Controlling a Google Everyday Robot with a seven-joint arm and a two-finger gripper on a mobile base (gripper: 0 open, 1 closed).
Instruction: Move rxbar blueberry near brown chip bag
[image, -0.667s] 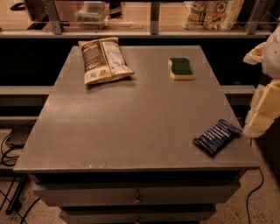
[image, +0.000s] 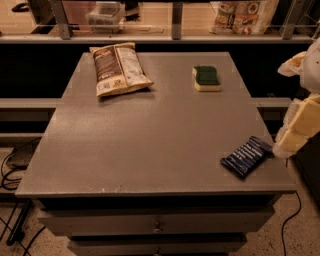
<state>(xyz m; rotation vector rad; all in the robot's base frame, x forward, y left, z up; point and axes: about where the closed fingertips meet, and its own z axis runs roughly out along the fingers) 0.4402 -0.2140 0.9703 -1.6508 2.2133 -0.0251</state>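
The middle of the rxbar blueberry (image: 247, 157) near the table's front corner is the next place my gripper will go to and close on.
The rxbar blueberry (image: 247, 156) lies flat near the table's front right corner, a dark navy wrapper with white lettering. The brown chip bag (image: 118, 67) lies at the far left of the table, brown and white with tan edges. My gripper (image: 286, 146) hangs at the right edge of the view, just right of the bar, its pale fingers (image: 300, 127) pointing down toward the bar's right end. It holds nothing that I can see.
A green-and-yellow sponge (image: 206, 78) sits at the far right of the grey table (image: 150, 140). Behind the table runs a railing with shelves and packaged goods (image: 240, 15). Drawers sit below the table front; cables lie on the floor at left.
The gripper has shifted slightly down and toward the bar's right end. The bar, bag and sponge have not moved.
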